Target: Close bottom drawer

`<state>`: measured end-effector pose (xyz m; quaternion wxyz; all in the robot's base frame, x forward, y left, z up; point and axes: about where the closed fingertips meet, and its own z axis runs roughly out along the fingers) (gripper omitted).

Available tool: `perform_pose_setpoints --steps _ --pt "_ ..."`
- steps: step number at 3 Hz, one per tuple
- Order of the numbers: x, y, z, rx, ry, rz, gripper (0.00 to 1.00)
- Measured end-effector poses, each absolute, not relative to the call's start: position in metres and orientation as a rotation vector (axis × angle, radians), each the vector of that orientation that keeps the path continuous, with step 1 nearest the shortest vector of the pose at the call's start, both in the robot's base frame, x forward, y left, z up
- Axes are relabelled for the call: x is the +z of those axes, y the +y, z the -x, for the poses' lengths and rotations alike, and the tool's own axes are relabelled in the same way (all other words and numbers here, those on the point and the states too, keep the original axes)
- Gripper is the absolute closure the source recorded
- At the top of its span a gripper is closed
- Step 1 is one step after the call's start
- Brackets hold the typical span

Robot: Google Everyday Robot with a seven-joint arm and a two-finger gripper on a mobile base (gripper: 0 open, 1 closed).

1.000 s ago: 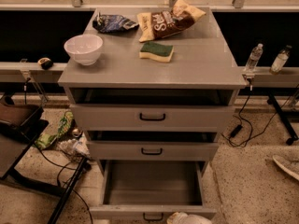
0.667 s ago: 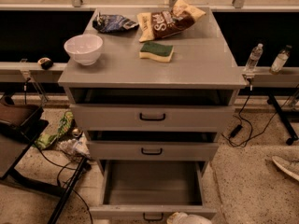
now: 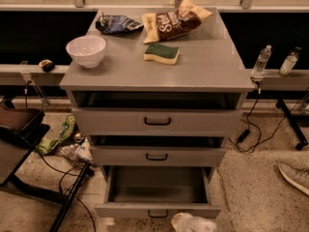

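Note:
Next, I let go of the bottom drawer while its front is still a little way out from the cabinet (image 3: 158,181), just below the middle drawer.
The grey cabinet (image 3: 207,71) has three drawers. The bottom drawer (image 3: 157,210) is pulled far out toward me; its shallow grey box (image 3: 157,185) looks empty, and its small black bar handle (image 3: 158,214) is on the flat front. The middle drawer (image 3: 157,156) and top drawer (image 3: 157,121) each stand slightly out. My gripper (image 3: 193,223) shows as a pale rounded shape at the bottom edge of the camera view, just in front of and right of the bottom drawer's handle.
On the cabinet top are a white bowl (image 3: 86,50), a green-and-yellow sponge (image 3: 161,53), a brown snack bag (image 3: 175,22) and a dark blue bag (image 3: 116,24). Cables and litter (image 3: 63,139) lie on the floor at left. A shoe (image 3: 294,177) is at right, and bottles (image 3: 260,61) stand on the ledge.

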<state>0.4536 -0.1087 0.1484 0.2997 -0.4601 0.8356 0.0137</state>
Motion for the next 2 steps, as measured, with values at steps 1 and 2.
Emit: perform_pose_setpoints --steps 1,2 --pt "0.164 -0.112 -0.501 -0.039 2.147 1.248 1.0" --pt "0.17 -0.114 -0.517 -0.065 2.122 1.254 1.0"
